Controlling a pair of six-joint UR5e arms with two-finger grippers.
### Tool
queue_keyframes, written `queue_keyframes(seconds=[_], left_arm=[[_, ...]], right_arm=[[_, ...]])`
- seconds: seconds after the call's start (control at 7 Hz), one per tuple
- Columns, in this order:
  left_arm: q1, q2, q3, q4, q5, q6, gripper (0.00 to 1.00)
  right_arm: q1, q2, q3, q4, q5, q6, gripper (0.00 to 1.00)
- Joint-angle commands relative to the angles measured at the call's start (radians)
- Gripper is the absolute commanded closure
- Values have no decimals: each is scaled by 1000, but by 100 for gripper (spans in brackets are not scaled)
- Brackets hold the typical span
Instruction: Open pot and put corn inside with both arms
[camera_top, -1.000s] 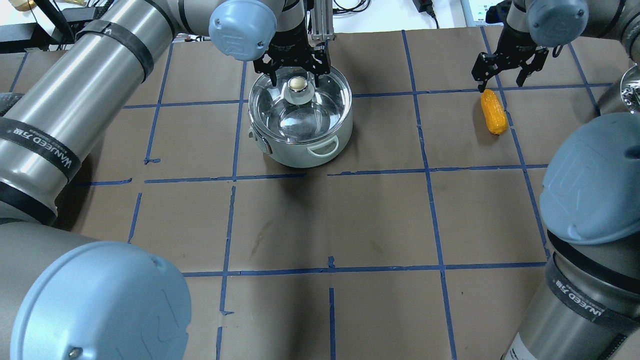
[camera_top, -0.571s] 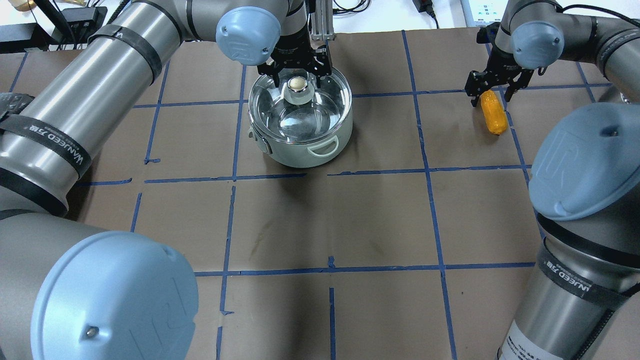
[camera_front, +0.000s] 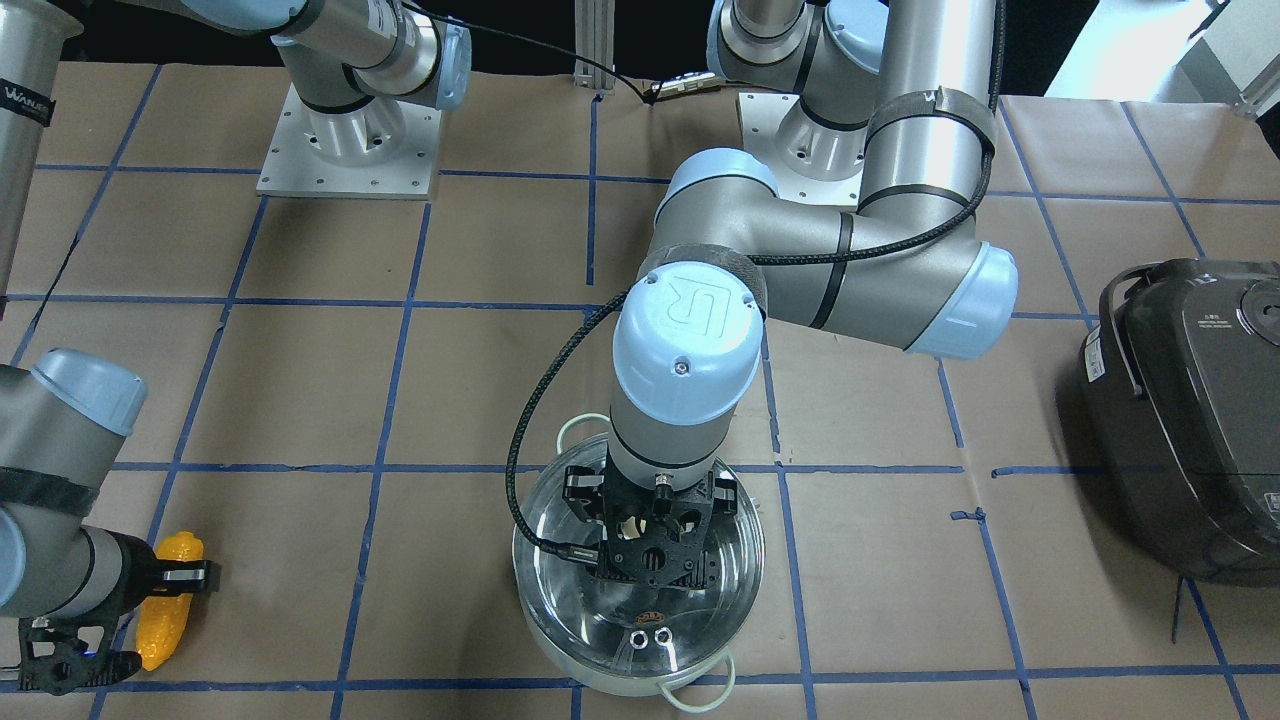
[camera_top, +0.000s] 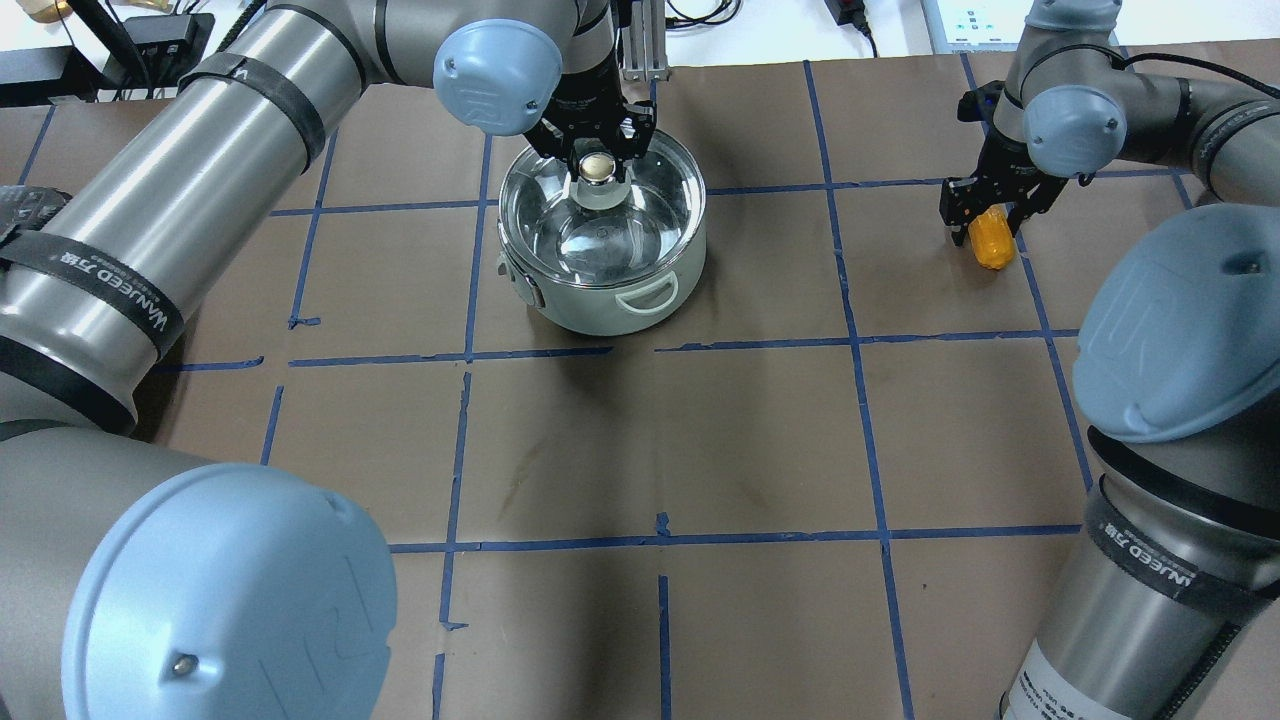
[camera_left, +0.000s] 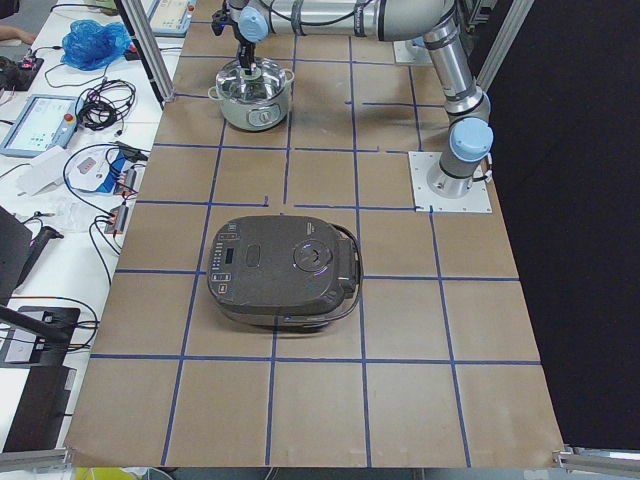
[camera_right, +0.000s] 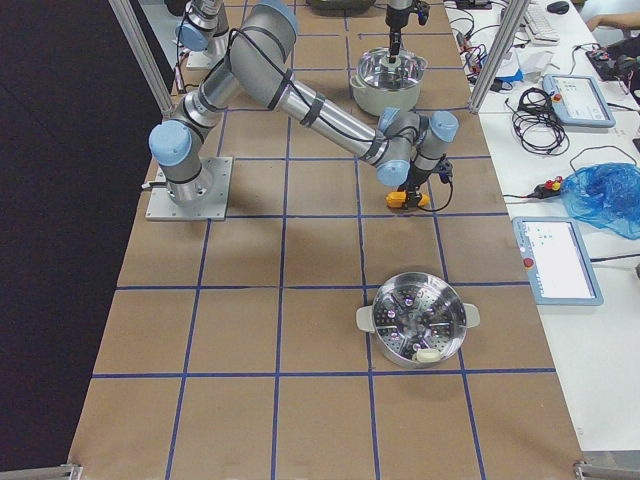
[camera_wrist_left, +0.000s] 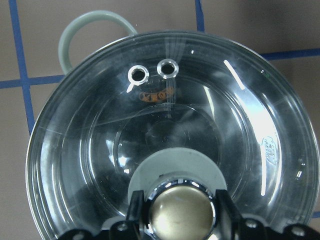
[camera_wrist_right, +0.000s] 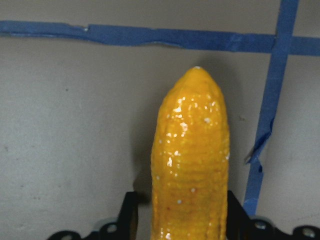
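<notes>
Next, I set the glass lid on the bare table (camera_front: 902, 607) between the steel pot and the rice cooker, using my left gripper.
The steel pot (camera_top: 600, 295) stands at the table's far middle with its glass lid (camera_top: 620, 225) on. My left gripper (camera_top: 597, 160) reaches down from above, and its fingers (camera_wrist_left: 137, 210) press both sides of the lid's knob (camera_wrist_left: 182, 212). It is shut on the knob. The yellow-orange corn (camera_top: 992, 250) lies on the table at the far right. My right gripper (camera_top: 985, 222) straddles its far end, fingers (camera_wrist_right: 131, 215) on both sides, closing on it. The corn (camera_wrist_right: 192, 150) still rests on the paper. The front-facing view shows the corn (camera_front: 172, 555) at lower left.
A large dark rice cooker (camera_front: 1190, 420) sits on the robot's left side of the table. A steel steamer pot with a perforated insert (camera_right: 418, 320) stands on the robot's right side. Blue tape lines (camera_top: 850, 300) grid the brown table.
My left gripper lowered and closed on the lid knob. My right gripper moved down over the corn's far end and is closing on it. Pot and corn have not moved.
</notes>
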Motion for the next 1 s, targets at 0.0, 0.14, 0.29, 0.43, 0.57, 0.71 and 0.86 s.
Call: queue_keyframes(seconds=[0.0,0.14,0.29,0.43,0.57,0.71,0.86], left_arm=[[0,25,9,-13,10,1,98],[3,70,25,-65,15,2,98],[8,114,58,-151,15,12,98],[41,137,77,-222,25,30,98],[108,144,68,-213,31,57,98],[171,147,72,-211,30,117,98],[236,148,59,-207,30,186,98]], right_arm=[[-2,-3,-8,-1,4,6,92],[0,-17,-22,0,5,8,93],[0,-47,-58,11,3,12,93],[24,-89,-89,37,1,20,92],[103,-141,-129,124,3,82,92],[213,-149,-198,176,1,133,92],[309,-144,-288,210,3,176,92]])
